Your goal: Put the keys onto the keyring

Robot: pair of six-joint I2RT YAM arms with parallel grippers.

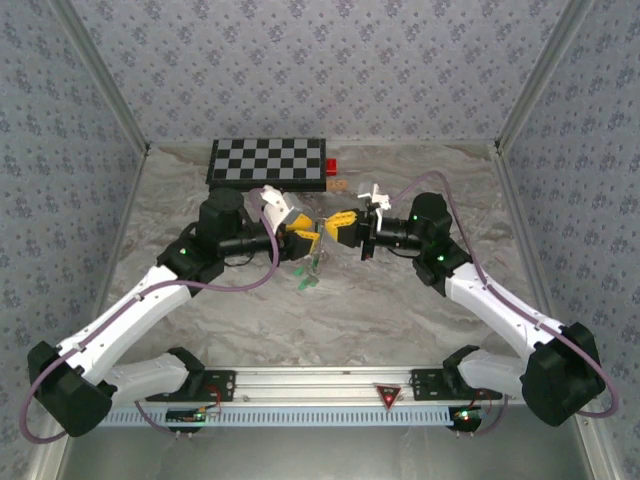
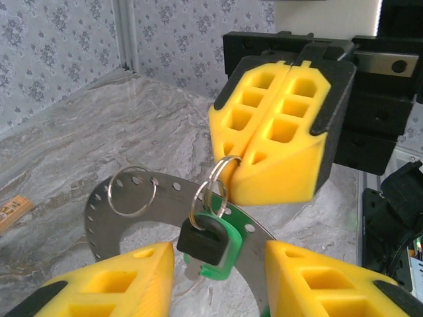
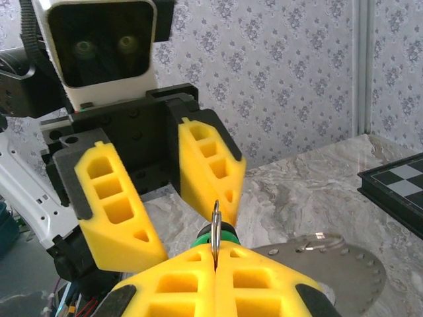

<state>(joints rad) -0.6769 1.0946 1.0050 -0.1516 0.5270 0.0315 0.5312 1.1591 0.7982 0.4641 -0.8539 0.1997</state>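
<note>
My left fingers surround the key heads below the wire ring, so they should rise and take the wire ring (image 2: 214, 177) beside my right gripper's fingers.
My right gripper (image 3: 215, 254) is shut on a small wire ring (image 3: 215, 221), edge-on above its pads. From that ring (image 2: 223, 177) hang a green-headed key (image 2: 228, 246) and a black-headed one (image 2: 203, 239). My left gripper (image 2: 218, 254) stands open, with the hanging keys between its fingertips and touching neither. The flat grey keyring (image 2: 99, 211), with small holes along its band, carries a second wire ring (image 2: 132, 191) and sits just behind the keys. The two grippers (image 1: 303, 238) (image 1: 338, 228) face each other at mid-table. More green keys (image 1: 308, 278) hang below them.
A checkerboard (image 1: 268, 162) lies at the back of the table, with a red block (image 1: 331, 166) and a small tan piece (image 1: 339, 185) beside it. Patterned walls close in the left, right and back sides.
</note>
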